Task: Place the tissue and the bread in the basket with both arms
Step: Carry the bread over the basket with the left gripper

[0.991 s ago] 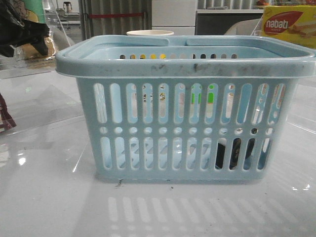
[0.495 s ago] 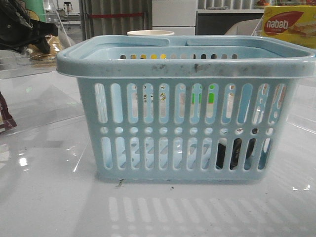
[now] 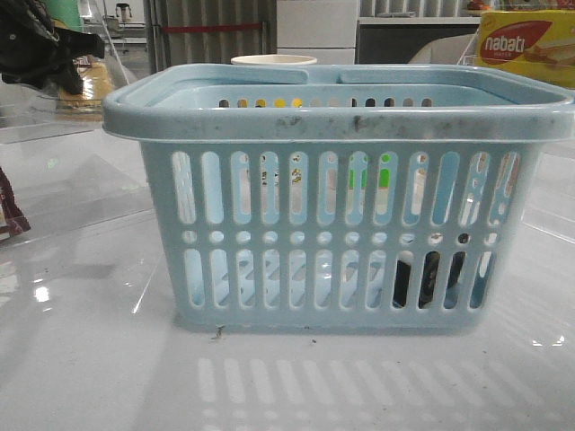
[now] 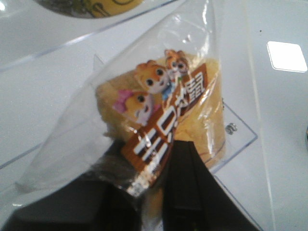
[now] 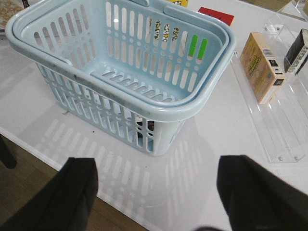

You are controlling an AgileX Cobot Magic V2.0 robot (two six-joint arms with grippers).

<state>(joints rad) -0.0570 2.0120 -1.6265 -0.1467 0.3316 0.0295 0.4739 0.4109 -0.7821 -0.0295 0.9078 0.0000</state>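
Observation:
Next, my left gripper releases the bread inside the light-blue basket, setting it free in the open space [image 3: 289, 214] that is next to the dark tissue.
The light-blue basket [image 3: 337, 193] stands mid-table; it also shows in the right wrist view [image 5: 130, 62]. My left gripper [image 3: 49, 49] is at the far left, above and beside the basket's rim. It is shut on the bread [image 4: 192, 115], a clear packet with a brown label, pinched at its top edge between the fingers [image 4: 187, 183]. The bread hangs below the gripper in the front view [image 3: 85, 85]. A dark pack, the tissue [image 3: 422, 278], shows only through the basket's lower slots. My right gripper [image 5: 154, 168] is open and empty, above the table's edge in front of the basket.
A yellow "nabati" box [image 3: 526, 45] stands at the back right, and a white cup rim [image 3: 274, 60] behind the basket. A dark-red wrapper [image 3: 9, 215] lies at the left. A clear stand [image 5: 276, 130] with a tan box [image 5: 262, 67] sits beside the basket.
My left gripper has lifted the bread up and a little toward the basket. The basket and the right arm have not moved.

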